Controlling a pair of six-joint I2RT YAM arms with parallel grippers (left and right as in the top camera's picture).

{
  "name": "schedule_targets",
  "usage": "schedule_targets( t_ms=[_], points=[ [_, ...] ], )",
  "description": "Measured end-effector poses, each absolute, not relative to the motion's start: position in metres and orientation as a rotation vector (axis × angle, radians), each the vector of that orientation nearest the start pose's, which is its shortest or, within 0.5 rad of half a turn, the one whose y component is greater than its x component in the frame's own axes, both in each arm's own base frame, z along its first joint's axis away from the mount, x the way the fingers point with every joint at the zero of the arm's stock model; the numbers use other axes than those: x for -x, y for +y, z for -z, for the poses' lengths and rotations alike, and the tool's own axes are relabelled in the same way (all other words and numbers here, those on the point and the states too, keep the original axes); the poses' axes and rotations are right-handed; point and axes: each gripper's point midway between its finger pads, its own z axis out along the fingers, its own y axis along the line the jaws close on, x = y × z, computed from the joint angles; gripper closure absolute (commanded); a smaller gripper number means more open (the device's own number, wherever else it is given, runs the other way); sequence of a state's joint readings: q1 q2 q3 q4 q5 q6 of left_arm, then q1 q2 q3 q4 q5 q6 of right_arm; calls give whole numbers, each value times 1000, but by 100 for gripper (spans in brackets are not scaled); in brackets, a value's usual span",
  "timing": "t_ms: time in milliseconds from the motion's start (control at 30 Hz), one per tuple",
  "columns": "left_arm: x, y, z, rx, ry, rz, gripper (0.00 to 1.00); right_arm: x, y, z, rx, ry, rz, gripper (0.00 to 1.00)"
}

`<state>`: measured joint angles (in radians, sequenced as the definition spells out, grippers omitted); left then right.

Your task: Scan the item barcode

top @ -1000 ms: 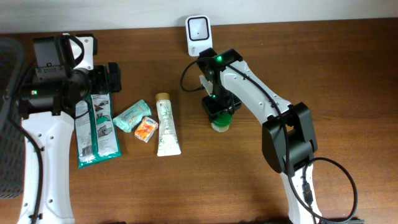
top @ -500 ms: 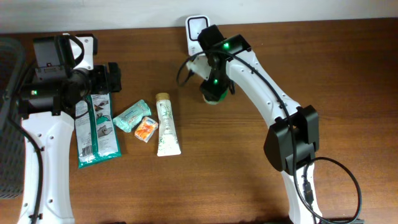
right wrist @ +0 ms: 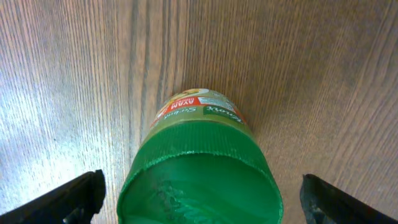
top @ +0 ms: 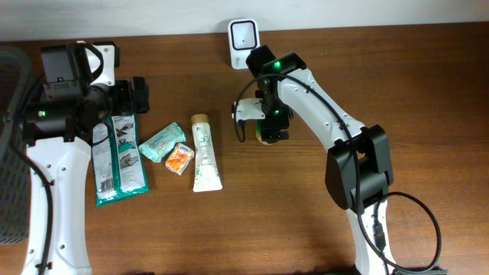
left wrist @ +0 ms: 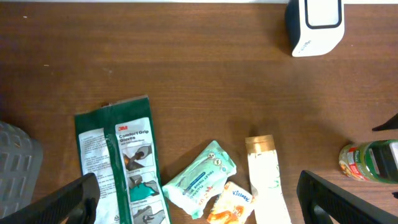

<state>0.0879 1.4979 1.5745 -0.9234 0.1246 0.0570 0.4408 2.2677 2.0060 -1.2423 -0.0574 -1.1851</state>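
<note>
Next, I lift my right gripper clear, as it sits twisted away from the scanner around the green lid, then turn it toward the scanner and grip the jar [left wrist: 372, 162].
A jar with a green lid [right wrist: 199, 180] and a red and green label stands upright on the wooden table, in front of the white barcode scanner [top: 243, 34]. My right gripper [right wrist: 202, 196] is open, its fingers wide on either side of the lid with a gap to each. From overhead the right gripper [top: 269, 128] covers most of the jar [top: 262, 137]. The left wrist view shows the jar [left wrist: 367, 163] at the right edge and the scanner [left wrist: 315, 25] at the top. My left gripper [left wrist: 202, 202] hangs open and empty above the packets at the left.
A green 3M gloves packet [top: 118, 160], a mint wipes pack [top: 162, 143], an orange Kleenex pack [top: 179, 160] and a cream tube [top: 205, 155] lie left of the jar. A dark mesh basket [top: 11, 153] stands at the table's left edge.
The right gripper carried the jar up toward the scanner, then came back down a little and opened, letting go of the jar. The left arm has not moved.
</note>
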Motion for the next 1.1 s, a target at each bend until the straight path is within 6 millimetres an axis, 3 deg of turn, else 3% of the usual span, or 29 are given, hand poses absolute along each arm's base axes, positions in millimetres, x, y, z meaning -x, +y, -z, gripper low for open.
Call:
schedule_targets(
  t_ms=[133, 200, 267, 367, 433, 533, 633, 733, 867, 967, 1100],
  points=[
    [-403, 14, -272, -20, 2410, 83, 1, -421, 209, -76, 2043, 2223, -25, 2],
    [-403, 14, -272, -20, 2410, 84, 1, -440, 214, -99, 1808, 2327, 13, 2],
    [-403, 14, -272, -20, 2410, 84, 1, -456, 219, -139, 1494, 2430, 15, 2],
    [-403, 14, -272, -20, 2410, 84, 1, -451, 218, -181, 1197, 2545, -42, 2],
    [-403, 14, -272, -20, 2410, 83, 1, -445, 218, -186, 1114, 2594, -79, 2],
    [-403, 14, -272, -20, 2410, 83, 1, -440, 218, -179, 990, 2681, -114, 4],
    [-403, 14, -272, -20, 2410, 83, 1, -442, 215, -161, 649, 2816, -156, 7],
    [-403, 14, -272, -20, 2410, 84, 1, -443, 205, -127, 223, 2939, -165, 7],
    [-403, 14, -272, -20, 2410, 83, 1, -445, 197, -86, -145, 2978, -171, 8],
    [-403, 14, -272, -20, 2410, 84, 1, -441, 197, -71, -292, 2991, -192, 9],
    [-403, 14, -272, -20, 2410, 83, 1, -442, 200, -70, -359, 2987, -219, 14]
  ],
)
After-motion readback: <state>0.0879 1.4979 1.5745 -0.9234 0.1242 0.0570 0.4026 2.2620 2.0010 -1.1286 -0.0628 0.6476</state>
